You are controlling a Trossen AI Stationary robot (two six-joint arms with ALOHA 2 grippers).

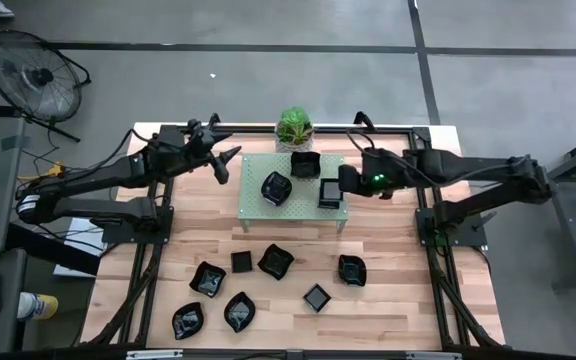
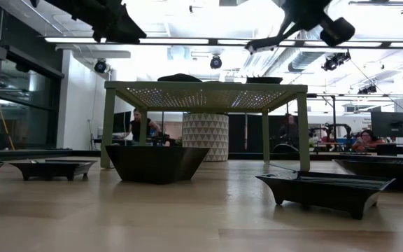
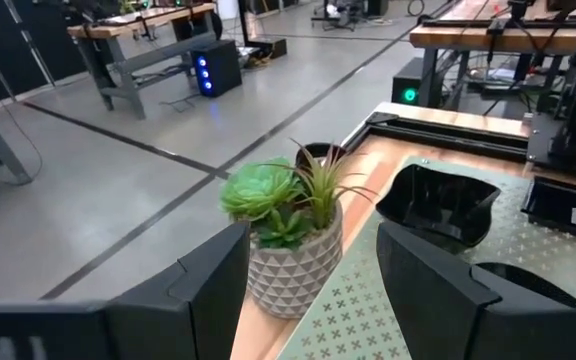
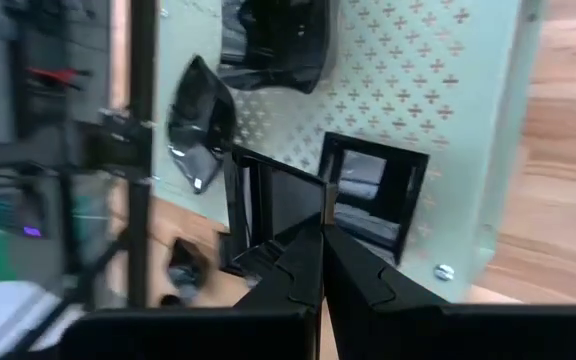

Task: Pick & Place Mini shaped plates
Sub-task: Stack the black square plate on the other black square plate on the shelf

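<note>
My right gripper needs to release its square plate inside the other small square plate point(image 1: 328, 198) point(image 4: 374, 192) on the pale green rack.
Several glossy black mini shaped plates point(image 1: 275, 260) lie on the wooden table's near half. The pale green perforated rack point(image 1: 258, 215) stands farther back and carries a wavy plate point(image 1: 276, 187), a squarish plate point(image 1: 305, 163) and a small square plate point(image 4: 368, 195). My right gripper point(image 4: 320, 245) hovers over the rack's right part, shut on another small square plate point(image 4: 268, 205). My left gripper point(image 1: 230, 163) stands open and holds nothing, in the air off the rack's far left corner. In its wrist view point(image 3: 308, 300) it points at the potted plant point(image 3: 288, 235). My right gripper pinches the square plate by one side wall point(image 4: 303, 225) between its two fingers. The fingers come slanting down from the table's right. The plate stands tilted on edge ahead of the fingertips, over the rack; whether it is clear of the rack's top does not show.
The potted plant point(image 1: 294, 127) sits at the far edge behind the rack. Dark frame rails point(image 1: 438, 250) run along both sides of the table. Bare wood lies between the rack and the loose plates. In the low view the rack point(image 2: 205, 87) stands on tall legs behind low plates point(image 2: 156, 162).
</note>
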